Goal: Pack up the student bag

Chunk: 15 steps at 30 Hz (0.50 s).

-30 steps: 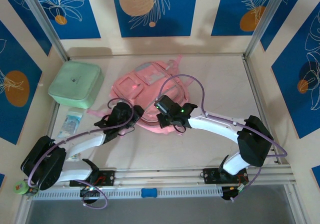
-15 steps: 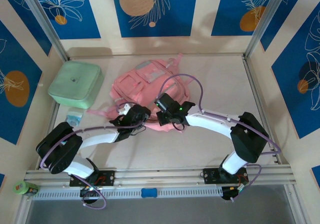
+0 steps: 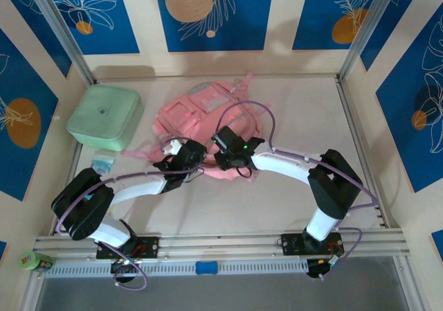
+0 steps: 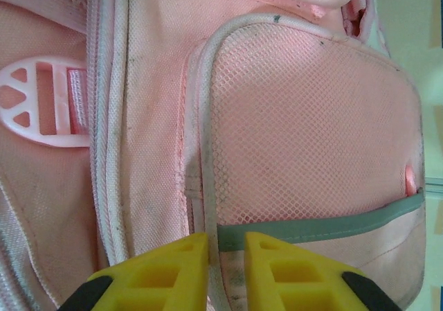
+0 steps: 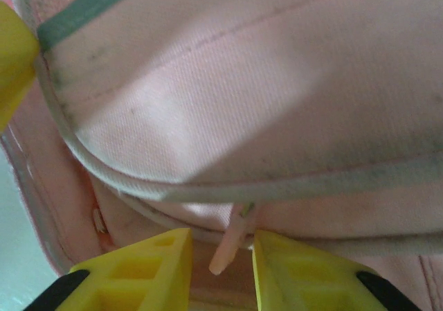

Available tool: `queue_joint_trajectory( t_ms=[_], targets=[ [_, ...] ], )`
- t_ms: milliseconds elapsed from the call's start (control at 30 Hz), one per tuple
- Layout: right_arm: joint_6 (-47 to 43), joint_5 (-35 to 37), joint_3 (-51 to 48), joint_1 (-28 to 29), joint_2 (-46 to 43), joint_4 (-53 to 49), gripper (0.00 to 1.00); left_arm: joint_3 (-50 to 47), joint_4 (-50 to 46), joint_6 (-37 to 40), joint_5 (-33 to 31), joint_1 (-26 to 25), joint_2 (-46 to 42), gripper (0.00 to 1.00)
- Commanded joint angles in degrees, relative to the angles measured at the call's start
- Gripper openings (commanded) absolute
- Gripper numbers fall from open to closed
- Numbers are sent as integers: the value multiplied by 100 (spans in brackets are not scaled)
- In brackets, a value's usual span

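White piping lies loose between my left fingers; I should pinch it beside the bag's grey-green band (image 4: 216, 236) before my right gripper pulls the zipper tab.
The student bag (image 3: 208, 113), a soft pink backpack, lies flat in the middle of the table. Both grippers meet at its near edge. My left gripper (image 3: 188, 156) (image 4: 226, 259) straddles the white piping (image 4: 206, 186) of the mesh side pocket (image 4: 304, 138); the jaws stand narrowly apart, and the piping lies against the left finger. My right gripper (image 3: 234, 157) (image 5: 221, 262) is open, and a small pink zipper pull (image 5: 228, 249) hangs loose between its fingers. A grey-green band (image 4: 332, 221) crosses the pocket.
A mint-green lidded box (image 3: 104, 117) stands at the left, with a small pale blue case (image 3: 102, 163) just in front of it. A pink strap buckle (image 4: 41, 107) lies on the bag. Metal frame rails (image 3: 356, 138) bound the table on the right.
My left arm has swung right to the bag's near edge, beside the right gripper. The right arm has edged left and farther in. The bag has shifted slightly away.
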Motion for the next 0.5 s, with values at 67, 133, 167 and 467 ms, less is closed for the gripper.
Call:
queue_joint_trajectory(
  t_ms=[67,133,167,467],
  targets=[
    [-145,126,316,-26,262,81,31,190,-118,93,-112,0,100,22],
    [-158,290,376,-31,348,14,30,99,-49,27,-73,-1,77,25],
    [-133,363,417,-35,387,-61,30,36,-22,0,-75,-3,39,26],
    [-77,356,328,48,179,-66,6,-148,286,-336,83,-6,187,44]
  ],
)
